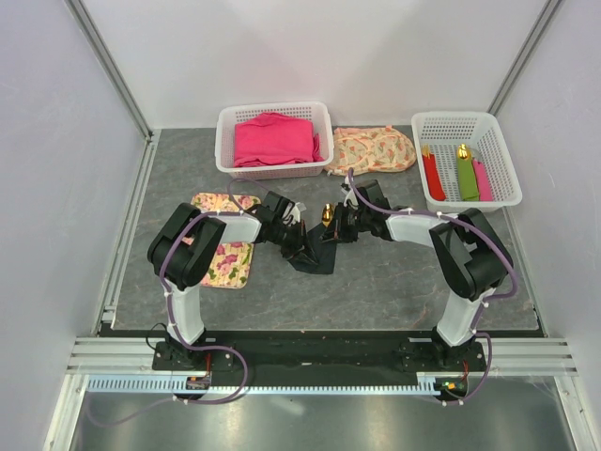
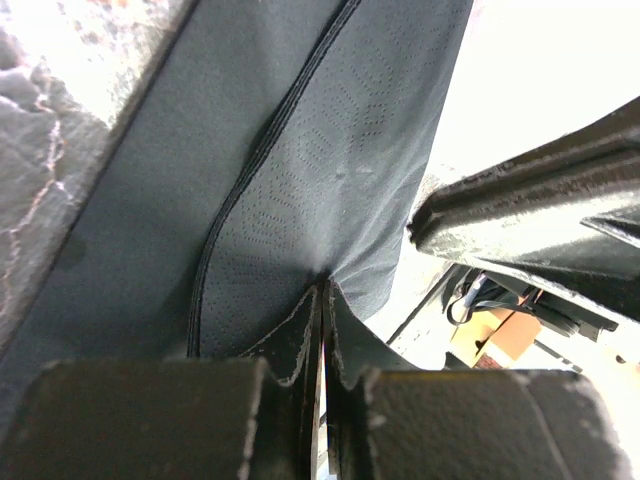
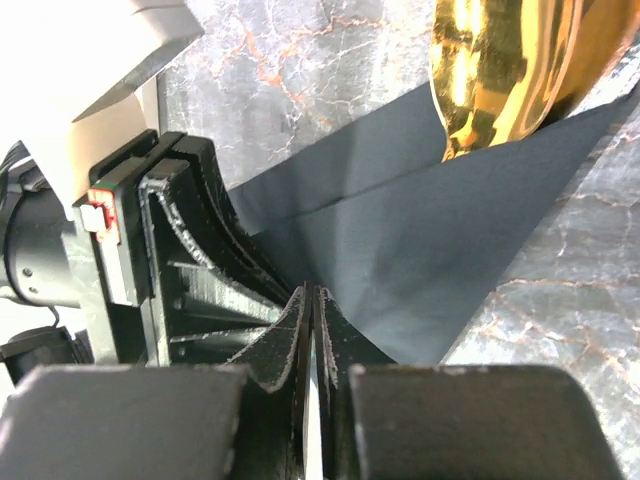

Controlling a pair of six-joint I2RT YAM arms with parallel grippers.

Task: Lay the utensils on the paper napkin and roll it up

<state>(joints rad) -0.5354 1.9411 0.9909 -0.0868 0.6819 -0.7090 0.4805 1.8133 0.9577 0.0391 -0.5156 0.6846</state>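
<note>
The fold of the black napkin is held down by my left gripper alone, so my right gripper needs to press the fold before my left gripper takes the napkin's flat outer edge [image 2: 105,200].
The black paper napkin [image 1: 315,256] lies folded at the table's middle between both arms. A gold utensil head [image 1: 327,214] sticks out at its far end; the handles are hidden inside the fold. My left gripper [image 1: 300,237] is shut on the napkin's edge, its jaws pinching the black sheet [image 2: 330,150] in the left wrist view [image 2: 323,287]. My right gripper [image 1: 339,228] is shut and empty just above the same napkin [image 3: 430,240], close against the left gripper [image 3: 190,260]. The gold spoon bowl [image 3: 505,60] rests on the napkin's far corner.
A floral mat [image 1: 225,252] lies under the left arm. At the back stand a white basket [image 1: 228,120] with pink cloth, another floral mat [image 1: 371,148], and a right basket [image 1: 498,155] holding red, green and pink rolls.
</note>
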